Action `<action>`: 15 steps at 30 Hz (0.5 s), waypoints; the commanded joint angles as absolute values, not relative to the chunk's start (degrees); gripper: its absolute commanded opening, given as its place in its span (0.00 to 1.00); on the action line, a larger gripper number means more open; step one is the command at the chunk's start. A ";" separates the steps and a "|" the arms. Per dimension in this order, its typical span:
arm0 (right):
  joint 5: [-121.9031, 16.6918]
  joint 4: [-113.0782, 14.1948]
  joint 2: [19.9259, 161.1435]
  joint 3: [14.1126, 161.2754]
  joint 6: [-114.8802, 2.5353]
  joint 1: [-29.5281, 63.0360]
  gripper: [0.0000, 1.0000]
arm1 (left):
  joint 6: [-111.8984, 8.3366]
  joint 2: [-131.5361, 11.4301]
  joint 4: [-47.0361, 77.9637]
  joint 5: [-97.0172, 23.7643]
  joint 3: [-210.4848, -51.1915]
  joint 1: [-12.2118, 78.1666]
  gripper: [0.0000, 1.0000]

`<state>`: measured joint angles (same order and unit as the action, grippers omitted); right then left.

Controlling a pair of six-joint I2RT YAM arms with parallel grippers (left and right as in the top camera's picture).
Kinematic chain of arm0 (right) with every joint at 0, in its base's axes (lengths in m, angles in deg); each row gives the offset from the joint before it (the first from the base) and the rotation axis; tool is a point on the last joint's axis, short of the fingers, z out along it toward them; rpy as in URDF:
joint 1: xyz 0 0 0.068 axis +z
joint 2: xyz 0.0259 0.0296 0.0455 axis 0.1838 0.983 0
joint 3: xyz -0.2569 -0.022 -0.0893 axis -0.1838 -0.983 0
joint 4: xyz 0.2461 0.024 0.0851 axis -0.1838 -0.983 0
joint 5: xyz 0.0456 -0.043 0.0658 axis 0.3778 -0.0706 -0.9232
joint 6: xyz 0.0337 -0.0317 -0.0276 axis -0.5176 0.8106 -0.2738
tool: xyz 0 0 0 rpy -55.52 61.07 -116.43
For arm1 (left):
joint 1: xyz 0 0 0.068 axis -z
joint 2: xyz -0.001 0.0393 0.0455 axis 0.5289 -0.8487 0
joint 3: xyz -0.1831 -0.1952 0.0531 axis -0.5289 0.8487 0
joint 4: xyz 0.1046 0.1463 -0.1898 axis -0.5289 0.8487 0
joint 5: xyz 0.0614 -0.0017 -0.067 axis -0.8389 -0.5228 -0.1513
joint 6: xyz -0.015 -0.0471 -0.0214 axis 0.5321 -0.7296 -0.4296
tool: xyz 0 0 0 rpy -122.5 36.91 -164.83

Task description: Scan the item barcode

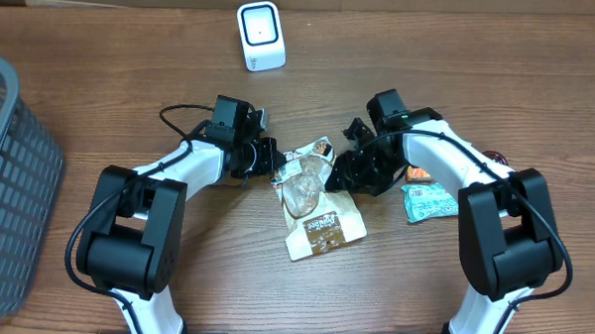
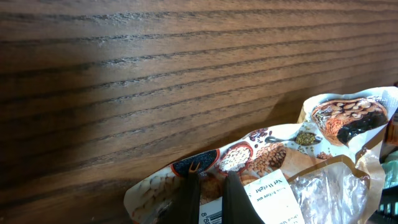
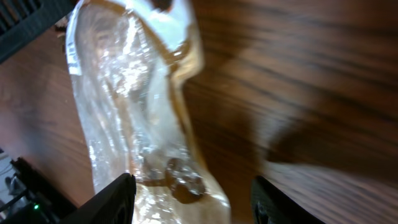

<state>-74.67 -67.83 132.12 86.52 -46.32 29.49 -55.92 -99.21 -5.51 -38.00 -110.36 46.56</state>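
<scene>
My left gripper's fingers are over the pouch's barcode label. My right gripper should grip the pouch's long side point(image 1: 346, 197) and take it over before scanning.
The item is a tan snack pouch point(image 1: 319, 209) with a clear window, lying mid-table. My left gripper point(image 1: 269, 163) is shut on its top-left edge. In the left wrist view both dark fingers point(image 2: 187, 200) pinch the printed edge of the pouch point(image 2: 280, 155), with a barcode strip point(image 2: 211, 217) showing between them. My right gripper point(image 1: 353, 175) stands open at the pouch's right side. In the right wrist view its fingertips point(image 3: 117, 198) are spread wide, with the crinkled clear film of the pouch point(image 3: 130, 93) lying between them. The white scanner point(image 1: 259, 35) stands at the table's far edge.
A grey slatted basket point(image 1: 7, 177) fills the left side. A teal packet point(image 1: 430, 202) and an orange packet point(image 1: 419, 174) lie right of the pouch, under my right arm. Bare wood shows between the pouch and the scanner.
</scene>
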 commanded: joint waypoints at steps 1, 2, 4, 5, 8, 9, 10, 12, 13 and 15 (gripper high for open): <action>-78.30 -67.68 134.22 86.20 -46.82 30.99 0.57 | -56.51 -101.59 -4.92 -39.36 -110.36 46.52 0.04; -80.13 -67.66 134.48 86.20 -46.82 31.23 0.57 | -56.53 -101.59 -4.83 -39.36 -110.38 46.52 0.04; -83.28 -67.29 134.85 86.20 -46.82 31.54 0.55 | -56.51 -101.59 -4.61 -39.45 -110.38 46.43 0.05; -84.53 -66.79 134.94 86.20 -46.86 31.87 0.54 | -56.53 -101.59 -4.44 -39.58 -110.38 46.30 0.04; -85.18 -64.58 134.94 86.20 -49.44 32.76 0.50 | -56.53 -101.59 -4.20 -39.58 -110.36 45.84 0.04; -85.18 -63.70 134.94 86.20 -50.25 33.00 0.46 | -56.53 -101.59 -4.11 -39.56 -110.36 45.73 0.04; -85.18 -62.74 134.94 86.20 -50.86 33.11 0.34 | -56.53 -101.59 -4.00 -39.58 -110.36 45.62 0.04; -85.18 -61.15 134.94 86.20 -51.30 33.16 0.17 | -56.53 -101.59 -3.74 -39.56 -110.36 45.45 0.04; -85.18 -60.80 134.94 86.20 -51.32 33.16 0.14 | -56.53 -101.59 -3.54 -39.56 -110.36 45.42 0.04; -85.14 -60.23 134.94 86.20 -52.37 33.14 0.14 | -56.53 -101.59 -3.13 -39.60 -110.36 45.42 0.04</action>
